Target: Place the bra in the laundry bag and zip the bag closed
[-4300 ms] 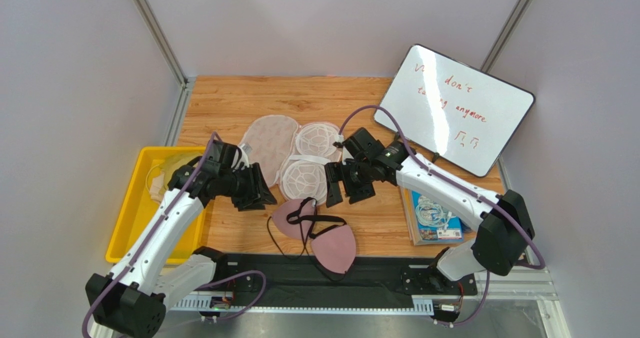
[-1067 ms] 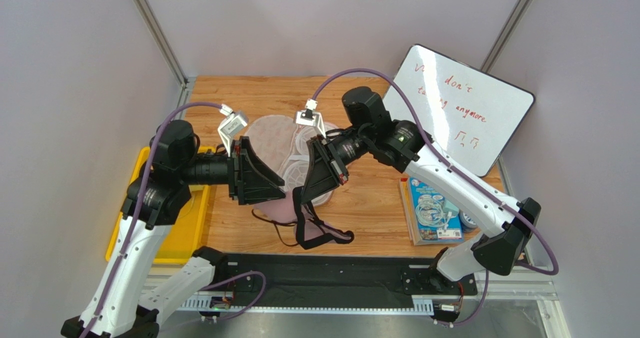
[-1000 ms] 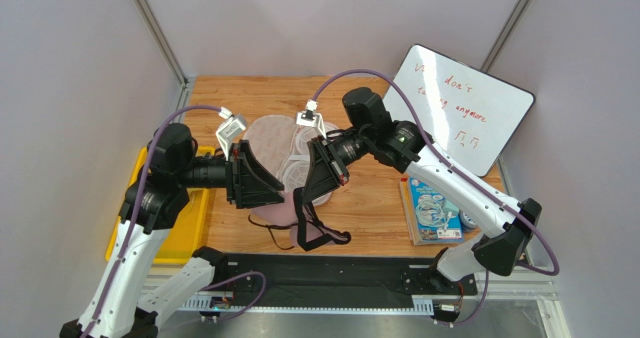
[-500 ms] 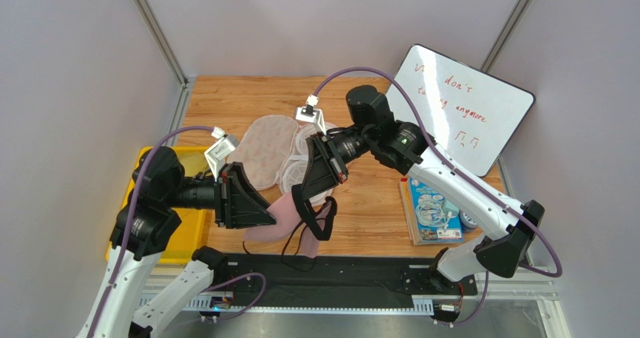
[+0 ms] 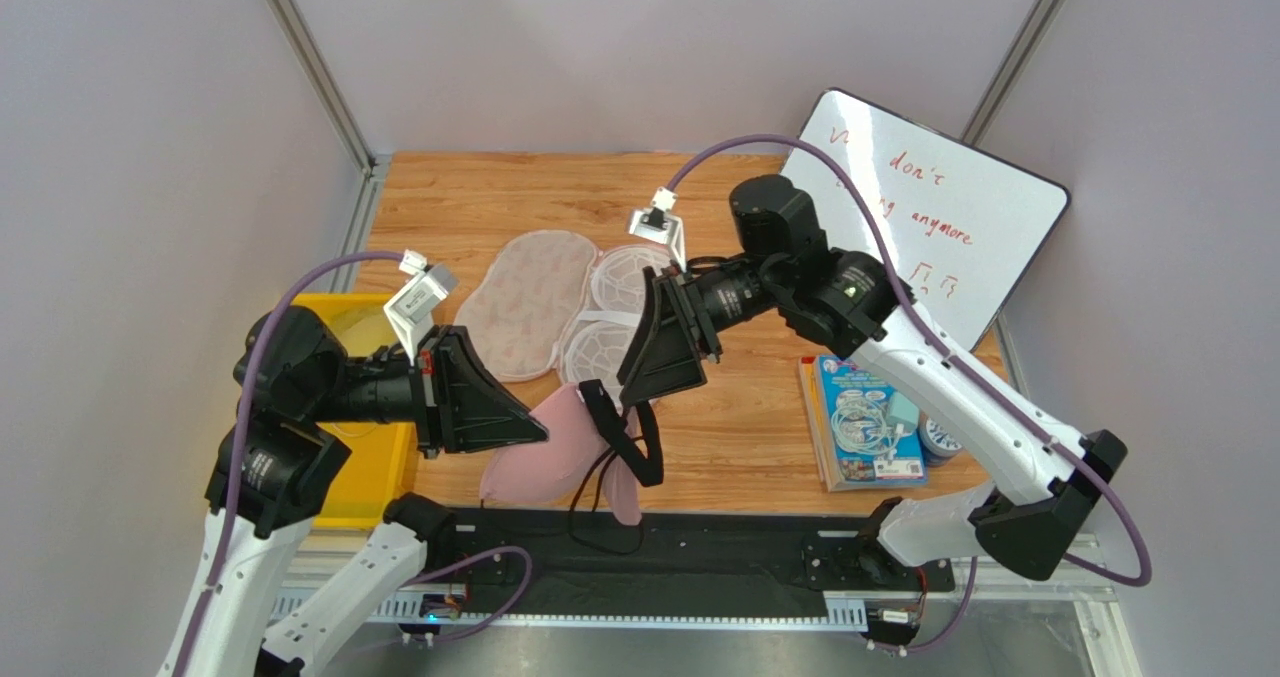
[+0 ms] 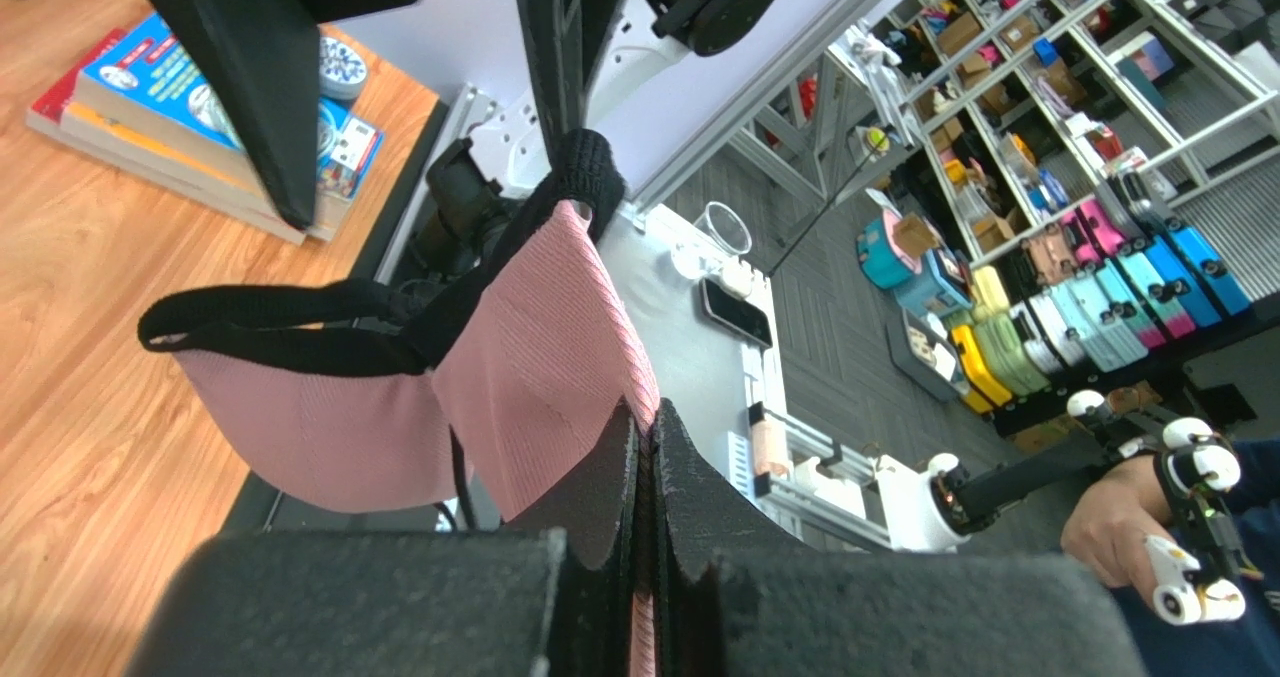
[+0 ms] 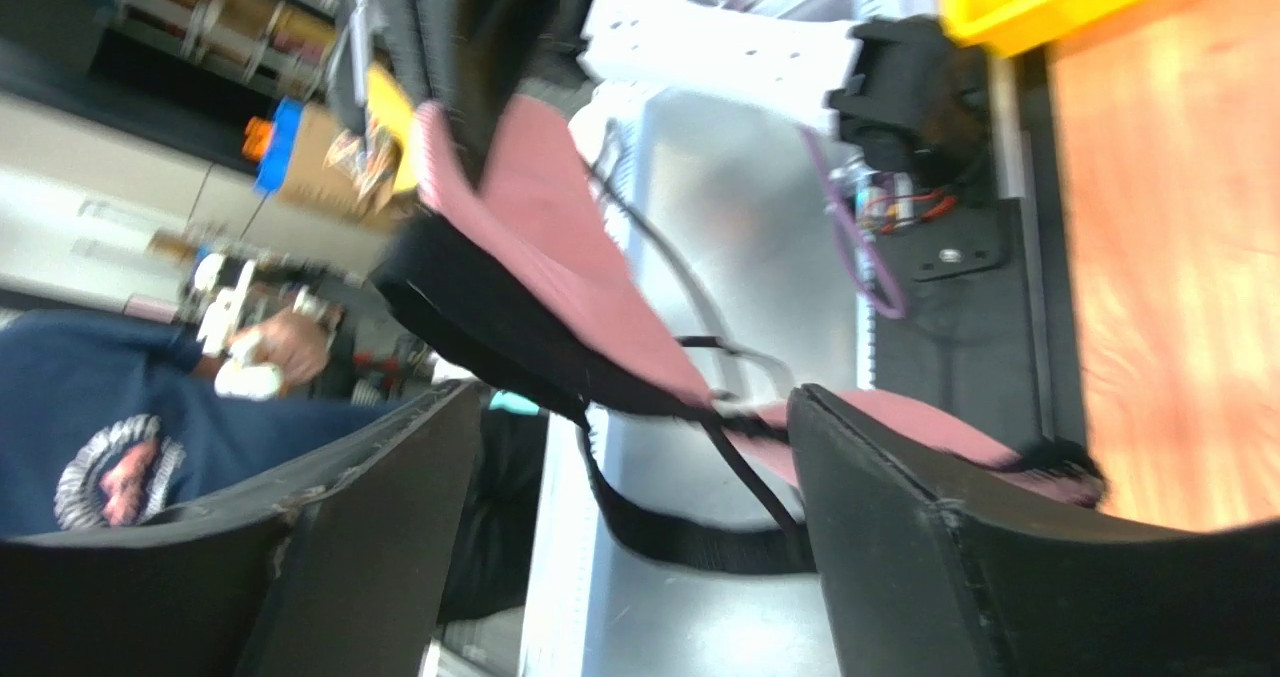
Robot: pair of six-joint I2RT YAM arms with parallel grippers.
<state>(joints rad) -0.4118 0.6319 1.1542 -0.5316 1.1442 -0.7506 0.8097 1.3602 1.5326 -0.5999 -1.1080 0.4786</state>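
The left gripper has the bra dangling folded from a cup's rim, so the right gripper needs to take the bra's black band [image 5: 598, 407] before lifting it over the laundry bag.
The dusty-pink bra [image 5: 544, 460] hangs above the table's front edge, and its black band [image 5: 613, 425] droops on the right. My left gripper [image 5: 519, 434] is shut on the rim of one pink cup [image 6: 526, 362]; in the left wrist view the fabric is pinched between the pads of my left gripper [image 6: 649, 425]. My right gripper [image 5: 646, 389] stands open just right of the band. In the right wrist view the bra [image 7: 564, 257] hangs beyond my right gripper [image 7: 634, 407], with nothing gripped. The laundry bag [image 5: 526, 305] lies open behind, its white mesh domes [image 5: 619, 280] facing up.
A yellow bin [image 5: 343, 317] sits at the left, partly behind my left arm. A whiteboard [image 5: 909, 212] leans at the back right. A stack of books [image 5: 864, 422] and a small roll [image 5: 942, 437] lie at the right by my right arm.
My left gripper has shut on the pink cup and lifted it. My right gripper has opened, let go of the bra, and shifted right. The bra now hangs higher.
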